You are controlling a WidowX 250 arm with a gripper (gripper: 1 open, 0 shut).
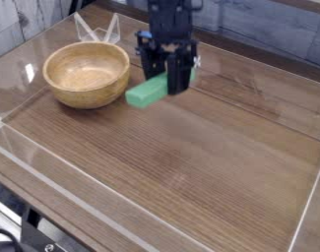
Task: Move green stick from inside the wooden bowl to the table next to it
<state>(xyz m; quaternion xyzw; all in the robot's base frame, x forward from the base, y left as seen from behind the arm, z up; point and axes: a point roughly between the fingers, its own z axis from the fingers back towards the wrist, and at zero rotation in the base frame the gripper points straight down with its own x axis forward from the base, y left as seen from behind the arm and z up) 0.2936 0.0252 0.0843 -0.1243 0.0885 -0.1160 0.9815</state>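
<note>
Next, I let go of the green stick with my gripper on the open tabletop, slightly nearer the front than the wooden bowl point(177, 119).
The green stick point(147, 93) hangs tilted just right of the wooden bowl point(86, 74), its lower end close to the table point(202, 148). My black gripper point(166, 75) comes down from above and is shut on the stick's upper end. The bowl's pale inside holds nothing. Whether the stick's low end touches the tabletop I cannot tell.
Low clear plastic walls point(254, 59) border the brown tabletop on all sides. A pale thin object point(99, 28) leans behind the bowl at the back wall. Open wood surface stretches to the right and front of the bowl.
</note>
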